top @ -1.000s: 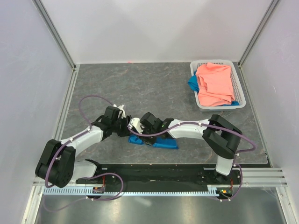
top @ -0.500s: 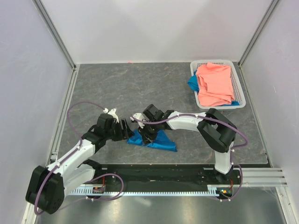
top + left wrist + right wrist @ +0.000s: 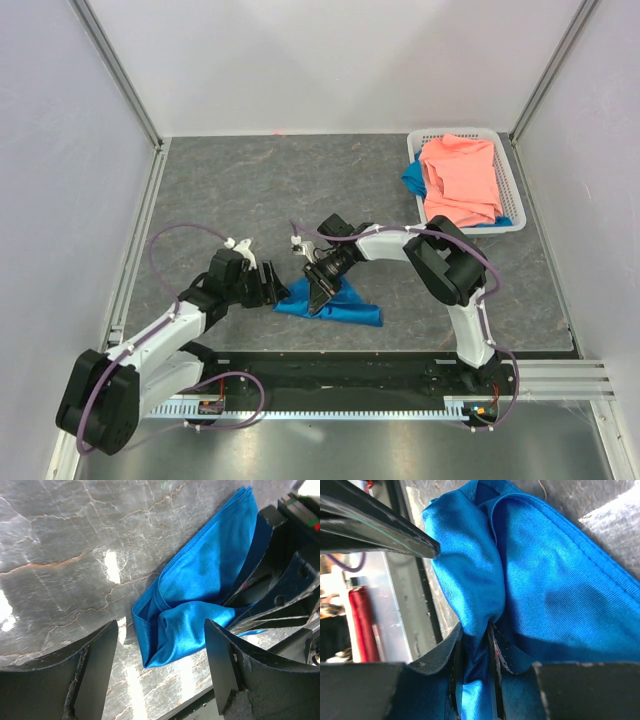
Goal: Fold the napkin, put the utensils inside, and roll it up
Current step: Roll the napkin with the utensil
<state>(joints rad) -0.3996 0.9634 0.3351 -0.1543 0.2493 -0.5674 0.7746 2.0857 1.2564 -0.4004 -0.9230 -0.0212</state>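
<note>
I will use my left gripper to pinch that loose corner (image 3: 142,614) and even out the fold before rolling on, as the napkin's top fold bunches short of its end corner.
The bright blue napkin (image 3: 350,306) lies bunched and partly folded on the grey table near the front edge. It also shows in the left wrist view (image 3: 200,585) and the right wrist view (image 3: 555,575). My right gripper (image 3: 319,296) is shut on a raised fold of the napkin (image 3: 474,645). My left gripper (image 3: 279,292) is open and empty just left of the napkin's end, its jaws apart on either side of that end (image 3: 160,630). The black knife does not show clearly. I cannot tell what the black pointed edge (image 3: 385,530) at the upper left of the right wrist view is.
A white basket (image 3: 512,200) at the back right holds a salmon-pink cloth (image 3: 460,180) with a blue scrap (image 3: 411,180) under it. The black base rail (image 3: 340,366) runs along the table's front edge, close to the napkin. Walls stand on both sides.
The right gripper has kept hold of a fold of the napkin and turned its wrist. The napkin went from a flat strip to a bunched triangle. The left gripper has drawn back to the left.
</note>
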